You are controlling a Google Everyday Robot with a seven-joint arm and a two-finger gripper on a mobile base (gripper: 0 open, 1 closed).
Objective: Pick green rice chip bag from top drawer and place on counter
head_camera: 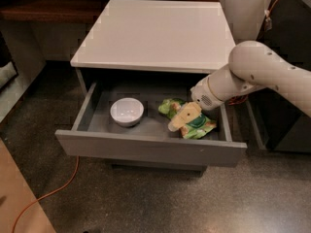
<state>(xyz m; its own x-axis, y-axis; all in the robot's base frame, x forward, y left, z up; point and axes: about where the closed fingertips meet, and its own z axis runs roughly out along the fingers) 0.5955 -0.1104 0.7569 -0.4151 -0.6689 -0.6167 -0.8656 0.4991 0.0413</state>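
The green rice chip bag has two ends. Between them, my gripper will close on the middle of the green rice chip bag (188,124).
The top drawer (146,147) stands pulled out below the white counter (155,33). Inside it, right of centre, the green rice chip bag (197,123) lies crumpled on the grey floor. My gripper (183,116), with tan fingers, hangs from the white arm that reaches in from the right. It sits directly over the bag's middle, low in the drawer, and covers part of the bag.
A white bowl (127,111) sits in the drawer left of the bag. A dark wooden shelf (48,6) runs behind the cabinet at the left. An orange cable (53,191) lies on the floor at the front left. Dark equipment (291,57) stands to the right.
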